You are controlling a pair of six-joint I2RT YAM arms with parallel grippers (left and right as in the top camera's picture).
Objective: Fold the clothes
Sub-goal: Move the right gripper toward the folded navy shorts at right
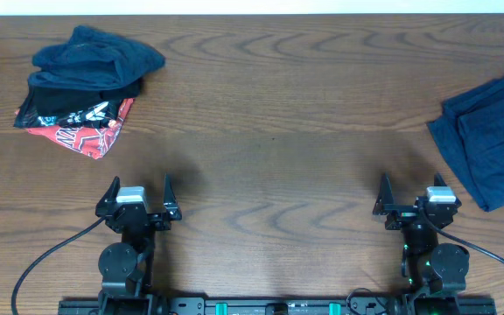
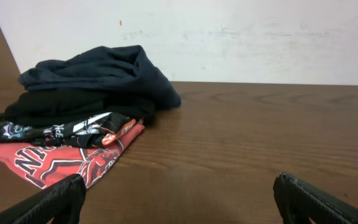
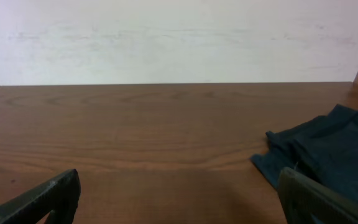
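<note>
The robot's right gripper should next move to the plain dark blue garment and grasp the top layer's inner edge (image 1: 465, 138) (image 3: 306, 160), on the side that faces the middle of the table.
A crumpled dark navy-blue garment (image 1: 99, 54) lies on top of a pile at the far left of the table; it also shows in the left wrist view (image 2: 104, 71). A second plain dark blue garment (image 1: 490, 136) lies loosely folded and flat at the right edge; it also shows in the right wrist view (image 3: 328, 149). My left gripper (image 1: 140, 184) is open and empty near the front edge, well short of the pile (image 2: 179, 199). My right gripper (image 1: 411, 185) is open and empty, left of and nearer than the right garment (image 3: 179, 196).
Under the navy garment lie a black garment (image 1: 77, 96) and a red printed one (image 1: 90, 131), which also shows in the left wrist view (image 2: 61, 162). The wooden table (image 1: 269, 131) ends at a white wall behind.
</note>
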